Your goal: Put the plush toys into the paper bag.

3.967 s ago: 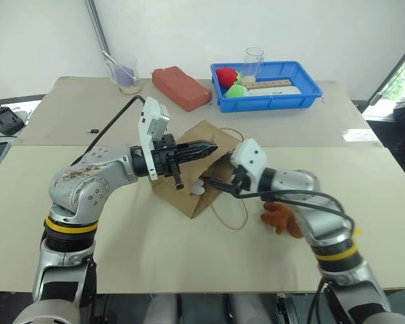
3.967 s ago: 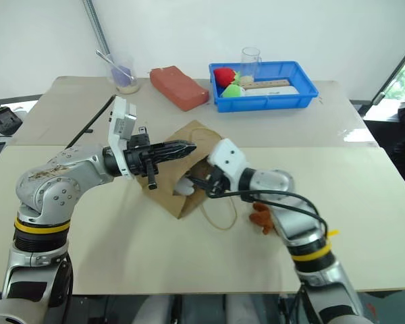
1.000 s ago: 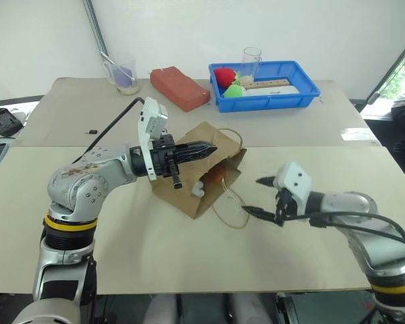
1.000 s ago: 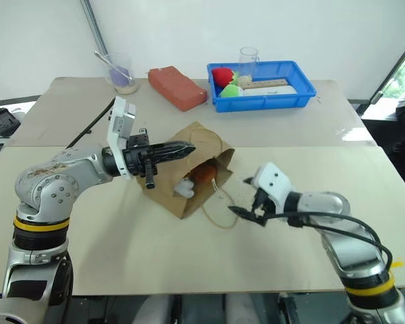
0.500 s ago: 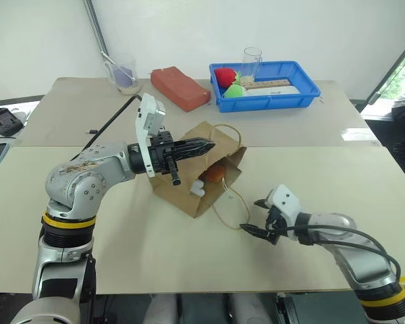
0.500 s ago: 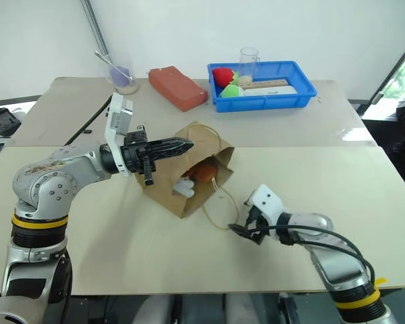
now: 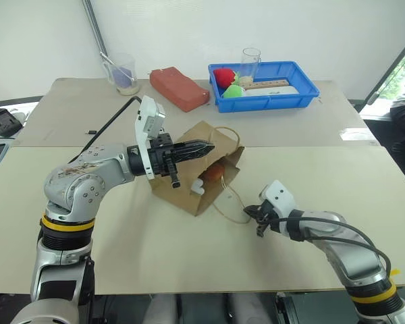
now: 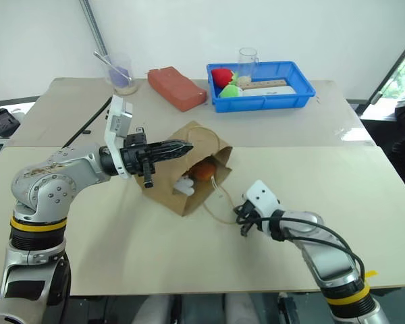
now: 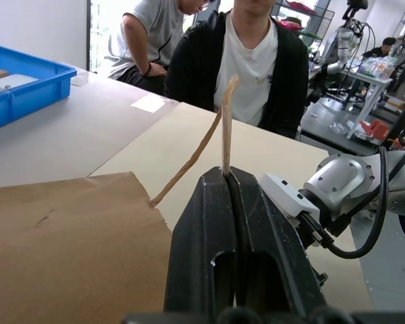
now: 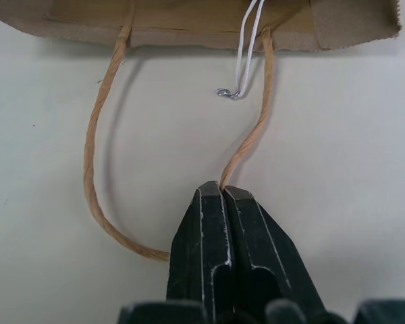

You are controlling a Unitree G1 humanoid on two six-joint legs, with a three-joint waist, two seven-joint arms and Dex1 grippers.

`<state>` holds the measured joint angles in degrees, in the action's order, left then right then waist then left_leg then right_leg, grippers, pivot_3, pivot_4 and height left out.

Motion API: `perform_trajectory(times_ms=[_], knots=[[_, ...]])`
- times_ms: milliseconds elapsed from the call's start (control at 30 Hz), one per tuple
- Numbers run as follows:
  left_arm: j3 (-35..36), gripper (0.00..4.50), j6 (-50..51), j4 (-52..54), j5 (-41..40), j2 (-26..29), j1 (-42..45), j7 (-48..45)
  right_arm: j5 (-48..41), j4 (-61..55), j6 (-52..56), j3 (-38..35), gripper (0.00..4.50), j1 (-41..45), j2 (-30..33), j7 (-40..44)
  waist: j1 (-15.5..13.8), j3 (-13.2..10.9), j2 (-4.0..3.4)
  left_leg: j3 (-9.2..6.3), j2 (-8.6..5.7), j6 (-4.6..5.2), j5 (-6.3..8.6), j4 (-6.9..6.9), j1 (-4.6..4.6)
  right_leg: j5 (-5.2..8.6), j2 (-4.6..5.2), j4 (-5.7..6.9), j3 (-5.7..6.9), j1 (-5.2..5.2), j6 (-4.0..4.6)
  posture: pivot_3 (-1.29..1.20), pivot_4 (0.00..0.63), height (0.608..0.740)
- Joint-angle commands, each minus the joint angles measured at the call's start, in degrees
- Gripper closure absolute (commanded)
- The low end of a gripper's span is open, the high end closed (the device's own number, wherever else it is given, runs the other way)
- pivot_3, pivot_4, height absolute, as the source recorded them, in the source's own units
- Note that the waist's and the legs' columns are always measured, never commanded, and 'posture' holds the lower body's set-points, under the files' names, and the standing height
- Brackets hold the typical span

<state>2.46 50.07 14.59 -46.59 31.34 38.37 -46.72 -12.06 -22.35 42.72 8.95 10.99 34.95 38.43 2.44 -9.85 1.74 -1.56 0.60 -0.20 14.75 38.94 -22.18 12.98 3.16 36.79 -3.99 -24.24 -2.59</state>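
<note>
Next, my left gripper sets the brown paper bag down upright on the cream tabletop (image 7: 216,177) near the edge of the grey part.
The brown paper bag (image 7: 180,196) lies on its side on the table, its mouth facing right. Inside the mouth sit both plush toys, the white one (image 7: 198,188) and the reddish-brown one (image 7: 214,173). My left gripper (image 7: 209,146) points level over the bag, shut on the upper twine handle (image 9: 224,125), holding the mouth up. My right gripper (image 7: 248,212) rests low on the table to the right of the bag. It is shut on the lower twine handle (image 10: 93,169), which loops flat on the tabletop.
At the back stand a blue tray (image 7: 305,90) with red and green round items, a reddish brick-shaped block (image 7: 179,88), a plastic cup with a spoon (image 7: 125,75) and a clear glass (image 7: 252,59). Two people (image 9: 256,64) sit beyond the table's right side.
My right gripper has sunk to the table beside the bag and gone from open to shut on the lower handle. The reddish-brown toy, earlier beside my right arm, is now inside the bag.
</note>
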Motion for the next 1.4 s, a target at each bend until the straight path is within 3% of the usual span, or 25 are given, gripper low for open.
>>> perform_trajectory(times_ms=[33, 200, 333, 433, 667, 1067, 1100, 1200, 1400], knots=[[1.51, 4.50, -1.51, 1.04, -0.06, 0.56, 1.18, -0.28, -1.43, -1.70, 0.99, -1.74, 4.49, 0.66, 1.52, 1.22, -0.06, 0.00, 0.00, 0.00, 0.00, 0.00, 0.00, 0.00, 0.00, 0.00, 0.00, 0.00, 0.00, 0.00, 0.00, 0.00, 0.150, 0.740], [2.59, 4.50, -1.63, -0.78, -0.22, 1.24, 3.13, -0.55, -12.41, -5.05, 6.87, -11.63, 4.49, 4.47, 3.18, 5.57, -0.10, -0.01, 0.01, -0.01, -0.03, 0.00, 0.00, 0.02, -0.06, 0.00, 0.03, 0.00, -0.01, -0.04, 0.00, 0.00, 0.150, 0.740], [3.84, 4.50, -2.50, -5.87, -0.24, 0.70, 8.55, -1.10, -24.82, -3.74, 14.59, -22.61, 4.49, 16.04, 6.94, 8.66, -0.16, -0.02, 0.00, -0.02, -0.03, 0.01, -0.01, 0.04, -0.06, -0.01, 0.02, 0.02, 0.00, -0.04, 0.00, 0.00, 0.150, 0.740], [3.63, 4.50, -5.22, -10.63, 1.58, -0.41, 12.17, -1.59, -29.65, -1.15, 19.07, -25.80, 4.49, 23.29, 8.83, 7.57, -0.34, -0.01, 0.00, -0.06, -0.01, 0.03, 0.01, -0.01, -0.05, -0.01, 0.00, -0.03, 0.07, -0.01, 0.00, 0.00, 0.150, 0.740], [1.72, 4.50, -12.26, -19.45, 7.39, -1.86, 15.85, -4.95, -34.64, 2.92, 24.07, -27.58, 4.49, 34.08, 10.21, 3.40, -0.34, -0.01, 0.00, -0.01, -0.07, 0.08, 0.04, -0.05, -0.20, -0.01, 0.09, -0.10, 0.05, -0.14, 0.00, 0.00, 0.150, 0.740], [0.34, 4.50, -17.51, -26.24, 13.90, -3.77, 15.82, -7.16, -36.84, 1.79, 24.64, -25.23, 4.49, 31.72, 7.72, -1.60, -0.69, -0.01, 0.00, -0.02, -0.11, 0.08, 0.04, -0.04, -0.28, -0.01, 0.15, -0.07, 0.05, -0.20, -0.02, 0.00, 0.150, 0.740], [0.10, 4.50, -17.25, -26.24, 14.29, -3.39, 15.63, -7.58, -36.17, 1.55, 23.88, -24.76, 4.21, 31.29, 7.82, -1.92, -0.72, -0.01, 0.00, -0.03, -0.10, 0.08, 0.04, -0.04, -0.28, -0.01, 0.15, -0.06, 0.06, -0.21, -0.02, 0.00, 0.150, 0.740], [-0.66, 3.55, -17.73, -25.83, 15.79, -2.48, 14.94, -8.95, -35.47, 1.27, 22.99, -24.13, 3.23, 30.73, 8.14, -2.88, -0.71, -0.01, 0.00, -0.02, -0.12, 0.08, 0.04, -0.03, -0.29, -0.01, 0.16, -0.06, 0.05, -0.21, -0.02, 0.00, 0.150, 0.740], [0.50, 0.73, -23.26, -25.52, 18.96, 0.25, 14.12, -10.72, -35.32, 1.93, 19.29, -25.20, 1.20, 31.41, 8.34, -2.42, -0.67, -0.01, 0.00, -0.02, -0.11, 0.08, 0.04, -0.03, -0.29, -0.01, 0.15, -0.07, 0.06, -0.21, -0.02, 0.00, 0.150, 0.740]])
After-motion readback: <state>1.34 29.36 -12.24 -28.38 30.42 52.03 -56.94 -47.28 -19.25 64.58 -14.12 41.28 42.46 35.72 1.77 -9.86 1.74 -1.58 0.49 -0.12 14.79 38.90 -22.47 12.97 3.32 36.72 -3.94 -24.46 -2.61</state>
